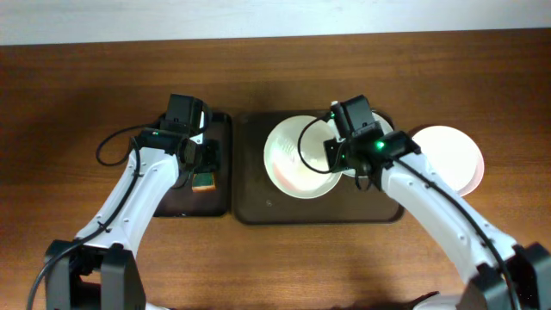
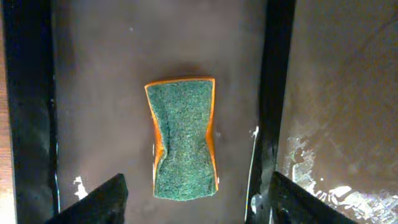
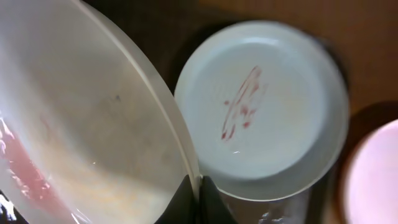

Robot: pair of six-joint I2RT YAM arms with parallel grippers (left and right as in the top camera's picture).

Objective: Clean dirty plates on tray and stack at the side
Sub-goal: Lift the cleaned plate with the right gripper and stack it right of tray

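Note:
Next, my right gripper releases the cleaned white plate on top of the other white plate (image 1: pixel 445 160) next to the brown tray.
My right gripper (image 1: pixel 338 155) is shut on the rim of a white plate (image 1: pixel 297 157) and holds it tilted over the dark brown tray (image 1: pixel 258 207). In the right wrist view the fingers (image 3: pixel 198 190) pinch that plate (image 3: pixel 81 112), which has a pink smear low on its face. A pale mint-blue plate (image 3: pixel 280 143) with red-brown streaks lies flat on the tray behind it; the arm hides it from overhead. Another white plate (image 1: pixel 448 155) lies on the table right of the tray, also at the edge of the right wrist view (image 3: pixel 373 180). My left gripper (image 1: pixel 205 159) is open.
A narrower black tray (image 1: pixel 176 205) lies left of the brown tray. On it lies a green and orange sponge (image 2: pixel 183 137), right below my open left fingers (image 2: pixel 198 194). Wet streaks show on the brown tray (image 2: pixel 348 93).

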